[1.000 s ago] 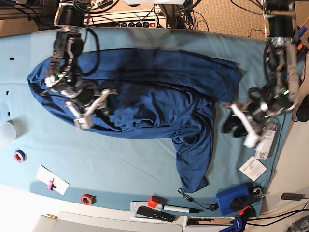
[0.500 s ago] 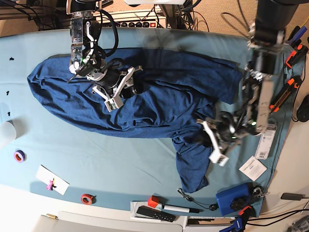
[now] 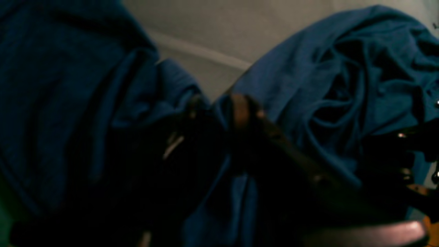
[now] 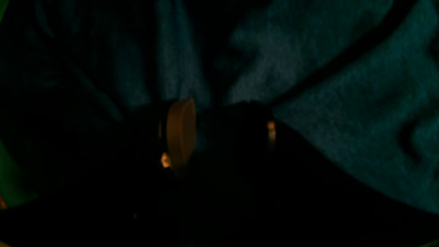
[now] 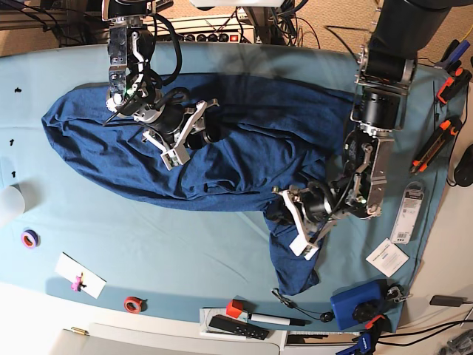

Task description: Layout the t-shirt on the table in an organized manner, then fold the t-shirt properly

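Note:
The t-shirt's body is bunched where the trailing part meets it, so next my left gripper pulls the body's far edge (image 5: 257,208) sideways toward my right arm.
The dark navy t-shirt (image 5: 222,159) lies crumpled across the teal table (image 5: 148,244), with one part trailing toward the front edge. My left gripper (image 5: 295,222) is down on that trailing part, where it meets the body. In the left wrist view its dark fingers (image 3: 243,106) stand close together, and a fold of the t-shirt (image 3: 308,85) is pinched between them at my left gripper (image 3: 219,106). My right gripper (image 5: 188,133) rests open on the upper middle of the shirt. Its pads (image 4: 180,133) are apart over fabric (image 4: 343,120), holding nothing.
A white cup (image 5: 7,203), purple tape roll (image 5: 29,238), white card (image 5: 80,275) and red tape roll (image 5: 133,304) sit front left. A remote (image 5: 236,327), marker (image 5: 277,319) and blue box (image 5: 358,302) line the front edge. Paper tags (image 5: 388,257) and an orange-handled tool (image 5: 436,140) lie at the right.
The left arm swung in from the table's right edge onto the shirt's trailing part and its jaws narrowed. The right arm moved from the shirt's left side to its upper middle, then held still.

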`<state>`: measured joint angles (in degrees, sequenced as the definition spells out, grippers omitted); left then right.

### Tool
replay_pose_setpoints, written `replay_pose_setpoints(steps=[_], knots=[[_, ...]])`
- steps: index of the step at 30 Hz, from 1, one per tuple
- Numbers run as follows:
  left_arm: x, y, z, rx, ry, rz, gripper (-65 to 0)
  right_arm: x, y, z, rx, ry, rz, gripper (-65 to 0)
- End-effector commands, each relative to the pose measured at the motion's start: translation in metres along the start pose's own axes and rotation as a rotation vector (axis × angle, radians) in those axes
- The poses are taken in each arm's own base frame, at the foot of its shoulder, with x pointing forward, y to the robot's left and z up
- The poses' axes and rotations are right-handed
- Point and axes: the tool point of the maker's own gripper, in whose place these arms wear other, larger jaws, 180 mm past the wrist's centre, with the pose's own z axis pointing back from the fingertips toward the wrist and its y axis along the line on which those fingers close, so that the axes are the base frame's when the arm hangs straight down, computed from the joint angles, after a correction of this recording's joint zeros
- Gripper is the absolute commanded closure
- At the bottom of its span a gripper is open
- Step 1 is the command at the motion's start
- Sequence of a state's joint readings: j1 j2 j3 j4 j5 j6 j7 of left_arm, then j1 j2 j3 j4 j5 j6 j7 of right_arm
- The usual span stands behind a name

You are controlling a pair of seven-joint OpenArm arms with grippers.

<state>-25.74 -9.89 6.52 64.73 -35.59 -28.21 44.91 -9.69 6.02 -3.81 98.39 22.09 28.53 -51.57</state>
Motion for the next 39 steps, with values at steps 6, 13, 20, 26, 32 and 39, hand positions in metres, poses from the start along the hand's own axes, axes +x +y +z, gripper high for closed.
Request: replay_pose_setpoints(steps=[6,13,20,26,32,39], knots=[[0.027,0.003,0.003,0.030,-0.067,-0.065,0.0,-0.011,0.000,0.001,-0.002,0.056,0.014,-25.3],[0.030,0.006,0.003,0.047,-0.071,-0.087,0.0,-0.011,0.000,0.001,-0.002,0.055,0.014,-25.3],[0.005,0.013,0.003,0.080,0.057,-0.153,-31.0,-0.011,0.000,0.001,-0.002,0.053,0.014,-25.3],[-0.016,0.001,-0.016,0.116,0.124,-0.291,-30.7,-0.011,0.000,0.001,-0.002,0.052,0.014,-25.3],[-0.008,-0.020,-0.029,0.079,0.106,-0.341,-27.0,-0.011,0.000,0.001,-0.002,0.054,0.014,-25.3],[0.028,-0.023,-0.026,0.070,0.049,-0.366,-6.3,-0.011,0.001,0.001,-0.002,0.054,0.014,-25.3]])
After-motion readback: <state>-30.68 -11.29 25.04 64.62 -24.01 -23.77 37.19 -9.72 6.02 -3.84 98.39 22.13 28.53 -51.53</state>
